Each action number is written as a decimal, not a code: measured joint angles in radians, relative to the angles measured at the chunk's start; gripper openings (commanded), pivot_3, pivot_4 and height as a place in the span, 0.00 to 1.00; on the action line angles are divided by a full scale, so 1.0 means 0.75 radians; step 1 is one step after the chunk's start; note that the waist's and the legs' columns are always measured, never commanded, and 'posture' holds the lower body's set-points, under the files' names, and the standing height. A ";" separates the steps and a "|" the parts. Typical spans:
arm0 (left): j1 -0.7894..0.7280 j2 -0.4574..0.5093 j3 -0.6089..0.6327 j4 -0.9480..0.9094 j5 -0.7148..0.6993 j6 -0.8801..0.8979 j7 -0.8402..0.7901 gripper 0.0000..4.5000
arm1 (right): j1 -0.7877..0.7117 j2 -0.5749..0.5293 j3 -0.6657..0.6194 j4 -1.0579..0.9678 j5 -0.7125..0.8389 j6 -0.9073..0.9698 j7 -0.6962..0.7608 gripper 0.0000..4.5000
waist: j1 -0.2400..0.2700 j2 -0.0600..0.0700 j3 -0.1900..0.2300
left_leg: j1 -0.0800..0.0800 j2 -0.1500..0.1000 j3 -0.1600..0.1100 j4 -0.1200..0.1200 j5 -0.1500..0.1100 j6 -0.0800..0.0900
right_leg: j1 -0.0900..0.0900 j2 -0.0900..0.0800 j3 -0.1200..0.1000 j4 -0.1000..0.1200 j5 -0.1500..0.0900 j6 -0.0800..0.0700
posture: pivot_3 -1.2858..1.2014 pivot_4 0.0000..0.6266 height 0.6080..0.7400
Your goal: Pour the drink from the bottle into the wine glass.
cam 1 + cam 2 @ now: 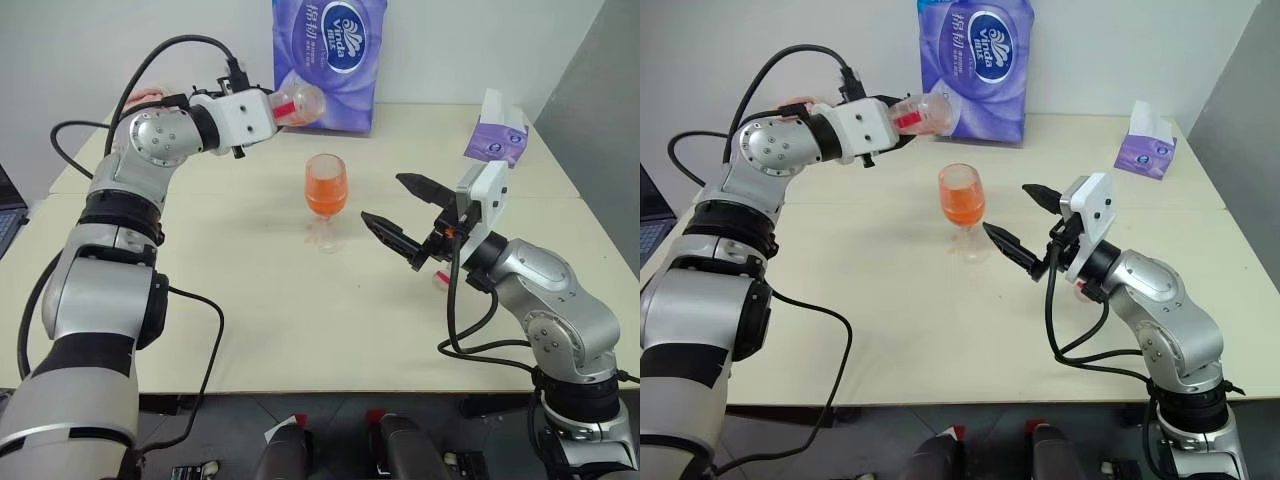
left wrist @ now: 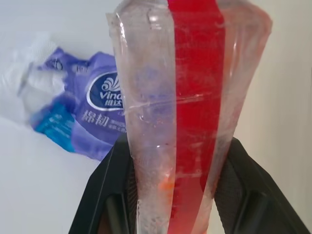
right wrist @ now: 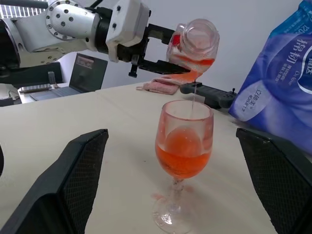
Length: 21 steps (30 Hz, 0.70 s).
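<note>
Next, I stand the bottle with my left gripper and release it on the open table [image 1: 227,224] beside the wine glass, toward the laptop. The bottle is now tipped over the glass.
The wine glass [image 1: 326,190] stands upright mid-table, its bowl about half full of orange-red drink [image 3: 183,156]. Above and behind it, my left gripper [image 1: 272,108] is shut on the bottle [image 1: 303,101], which lies tipped on its side with its mouth over the glass. A thin stream of drink [image 3: 193,100] runs from the bottle [image 3: 195,41] into the bowl, and a little liquid is left in the bottle. In the left wrist view the black fingers [image 2: 105,195] clamp the red-striped bottle [image 2: 190,112]. My right gripper [image 1: 380,196] is open just right of the glass, holding nothing.
A tall purple tissue pack [image 1: 328,60] stands at the back behind the bottle. A small purple tissue box [image 1: 497,135] sits back right. A pink cloth [image 3: 158,85] and a black device [image 3: 209,95] lie beyond the glass. A laptop [image 1: 8,215] is at the left edge.
</note>
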<state>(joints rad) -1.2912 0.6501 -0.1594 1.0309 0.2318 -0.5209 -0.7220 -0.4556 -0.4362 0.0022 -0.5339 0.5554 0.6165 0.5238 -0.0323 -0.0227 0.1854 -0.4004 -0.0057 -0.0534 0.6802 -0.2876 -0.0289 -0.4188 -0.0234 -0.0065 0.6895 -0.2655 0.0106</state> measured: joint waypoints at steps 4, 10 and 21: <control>0.112 -0.033 0.161 -0.223 -0.189 0.293 0.013 0.37 | -0.010 -0.031 0.000 -0.021 0.028 0.010 0.030 1.00 | 0.000 0.000 0.000 | 0.001 0.000 -0.001 0.000 0.001 -0.002 | -0.001 0.000 0.003 0.002 0.000 0.000 | 0.52 0.24 1.00; 0.545 -0.143 0.491 -0.595 -0.443 0.752 0.333 0.37 | 0.007 -0.091 0.000 -0.072 0.073 0.016 0.087 1.00 | -0.009 0.001 -0.001 | 0.003 0.002 -0.001 0.001 0.002 -0.003 | -0.002 -0.003 0.006 0.006 0.000 0.000 | 0.52 0.24 1.00; 0.862 -0.305 0.674 -0.703 -0.668 0.863 0.474 0.37 | 0.001 -0.092 0.027 -0.066 0.081 0.035 0.095 1.00 | 0.022 -0.005 -0.005 | 0.002 -0.001 -0.001 0.003 0.002 -0.003 | -0.001 -0.005 0.005 0.005 0.000 0.000 | 0.52 0.24 1.00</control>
<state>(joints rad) -0.6447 0.4213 0.3464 0.5040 -0.2689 0.1264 -0.3665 -0.4545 -0.5048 0.0224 -0.5832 0.6164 0.6426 0.5951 -0.0155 -0.0265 0.1821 -0.3991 -0.0061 -0.0541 0.6821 -0.2864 -0.0311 -0.4196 -0.0267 -0.0031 0.6932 -0.2654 0.0104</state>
